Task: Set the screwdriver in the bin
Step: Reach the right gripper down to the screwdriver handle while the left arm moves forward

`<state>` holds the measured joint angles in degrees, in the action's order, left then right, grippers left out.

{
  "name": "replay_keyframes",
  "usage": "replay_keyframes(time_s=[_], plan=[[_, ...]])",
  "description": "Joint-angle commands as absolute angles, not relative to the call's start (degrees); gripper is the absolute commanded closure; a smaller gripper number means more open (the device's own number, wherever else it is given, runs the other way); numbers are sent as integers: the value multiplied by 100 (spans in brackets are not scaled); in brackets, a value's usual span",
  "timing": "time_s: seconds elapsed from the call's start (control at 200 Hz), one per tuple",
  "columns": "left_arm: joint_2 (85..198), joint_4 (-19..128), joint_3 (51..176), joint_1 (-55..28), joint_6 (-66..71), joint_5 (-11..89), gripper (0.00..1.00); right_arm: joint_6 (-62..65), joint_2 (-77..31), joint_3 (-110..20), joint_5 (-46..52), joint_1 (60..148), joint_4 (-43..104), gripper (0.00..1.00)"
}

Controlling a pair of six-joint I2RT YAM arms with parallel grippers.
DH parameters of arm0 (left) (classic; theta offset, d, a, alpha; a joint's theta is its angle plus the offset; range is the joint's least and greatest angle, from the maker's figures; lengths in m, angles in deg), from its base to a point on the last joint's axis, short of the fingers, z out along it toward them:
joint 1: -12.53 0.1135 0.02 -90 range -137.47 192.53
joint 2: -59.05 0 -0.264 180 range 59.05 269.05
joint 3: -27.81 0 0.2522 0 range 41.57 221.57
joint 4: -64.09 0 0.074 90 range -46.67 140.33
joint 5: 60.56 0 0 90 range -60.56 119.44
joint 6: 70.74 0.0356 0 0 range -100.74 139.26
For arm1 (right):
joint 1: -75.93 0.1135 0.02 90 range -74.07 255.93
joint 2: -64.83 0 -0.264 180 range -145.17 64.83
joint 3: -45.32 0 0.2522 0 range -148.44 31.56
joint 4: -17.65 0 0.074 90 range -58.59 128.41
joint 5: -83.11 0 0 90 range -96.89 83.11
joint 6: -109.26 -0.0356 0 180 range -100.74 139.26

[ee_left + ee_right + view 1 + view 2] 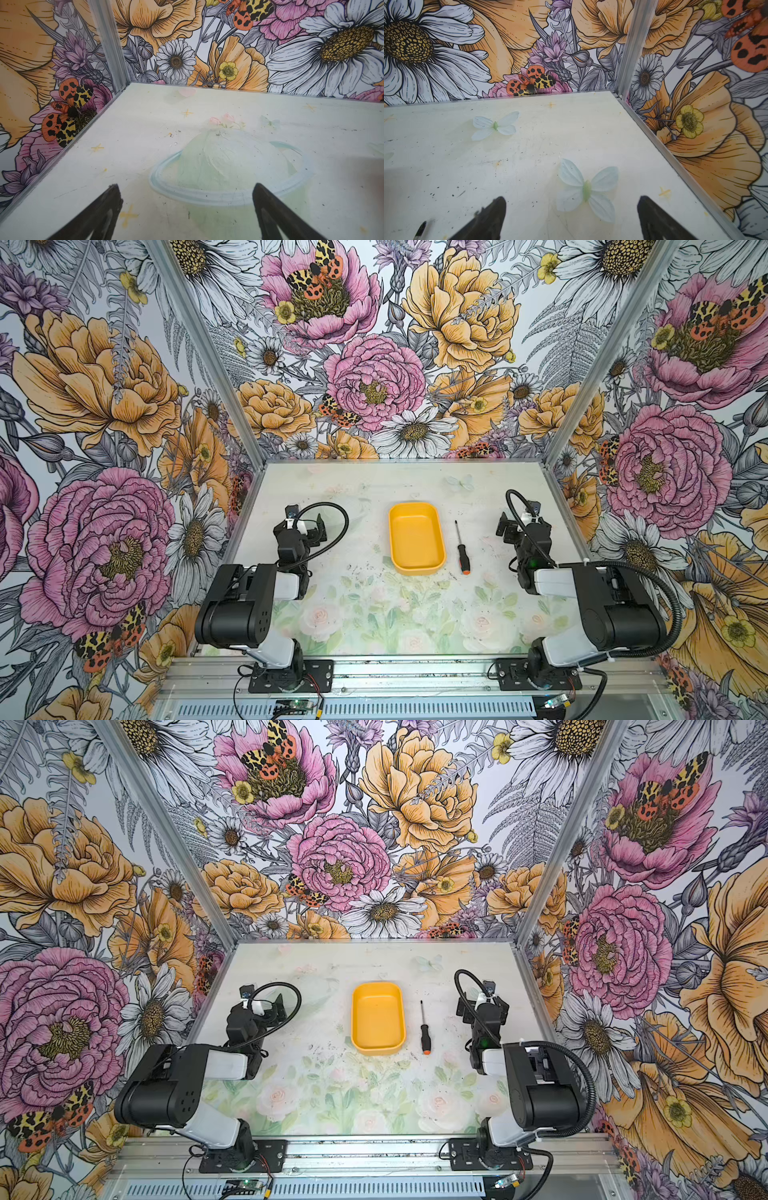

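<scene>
I will close my right gripper on the middle of the black handle [464, 560] of the screwdriver, next to the yellow-orange bin.
The yellow-orange bin [415, 539] [377, 1017] lies in the middle of the table with nothing inside it. Just to its right lies the screwdriver [461, 549] [424, 1031], parallel to the bin, with its orange-red cap toward the front and its thin shaft pointing back. Its tip [420, 229] shows at the edge of the right wrist view. My left gripper [302, 527] [262, 1007] [187, 187] hovers left of the bin, open and holding nothing. My right gripper [522, 526] [482, 1007] [571, 199] stands right of the screwdriver, open wide over bare table.
Floral walls with aluminium corner posts [257, 456] [548, 456] close in the table [374, 614] at the back and both sides. Both arm bases sit on a rail [415, 672] along the front edge. The table print shows pale butterflies [586, 189].
</scene>
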<state>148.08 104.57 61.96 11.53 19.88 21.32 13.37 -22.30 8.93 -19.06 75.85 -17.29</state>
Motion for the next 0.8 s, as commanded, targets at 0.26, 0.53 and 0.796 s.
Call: replay_keyframes(time_s=[0.26, 0.53, 0.796], plan=[[14786, 10436, 6312, 1209, 2022, 2214, 1, 1384, -2315, 923, -1802, 7589, -1839, 1], [14324, 9532, 6620, 1094, 2051, 1885, 1, 1287, -2047, 843, -2143, 7593, -1513, 16], [13384, 6591, 7864, 864, 1664, 2508, 1, 1326, -1234, -173, -1772, 7691, 802, 3]])
